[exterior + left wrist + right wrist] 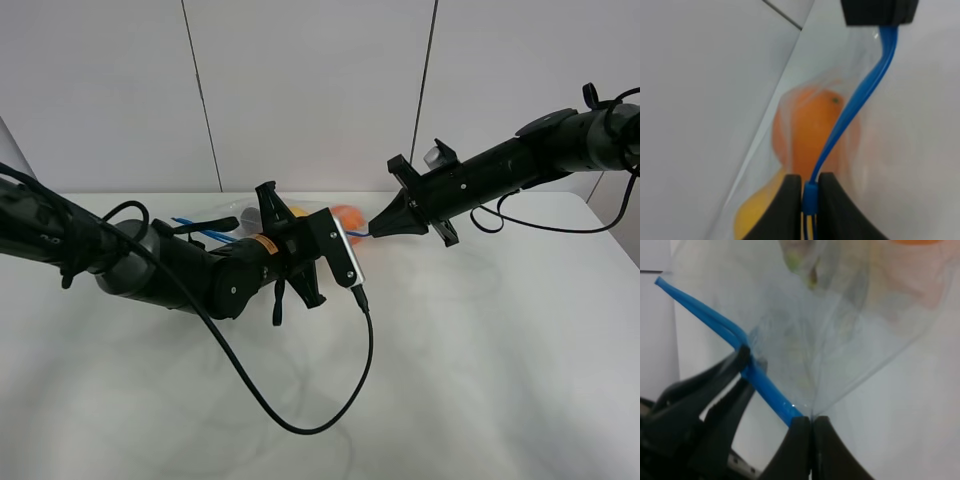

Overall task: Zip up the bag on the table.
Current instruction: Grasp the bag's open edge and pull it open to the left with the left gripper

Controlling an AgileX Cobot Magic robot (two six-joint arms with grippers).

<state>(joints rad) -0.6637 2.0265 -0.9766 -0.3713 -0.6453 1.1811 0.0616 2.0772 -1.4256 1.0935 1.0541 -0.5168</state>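
Note:
My left gripper has the slider partway along the blue strip, near the table's far edge. It's too early to let go of the slider; it should first reach the strip's loose end (202, 206).
The bag (232, 216) lies on the table (480, 380), mostly hidden behind my left arm. It is clear, with a blue zipper strip (855, 107). The orange (812, 135) and the yellow pear (752, 215) show through it; the eggplant shows dimly. My left gripper (810, 192) is shut on the strip at its slider. It also shows in the exterior view (332, 234). My right gripper (812, 432) is shut on the strip's end (785, 410), a short way along from the left fingers (727, 382). Its tip shows in the exterior view (373, 231), beside the orange (346, 213).
A black cable (310, 415) from the left wrist camera loops over the table in front of the bag. Grey wall panels (310, 90) stand close behind the table's far edge. The right arm (500, 165) reaches in from the far right.

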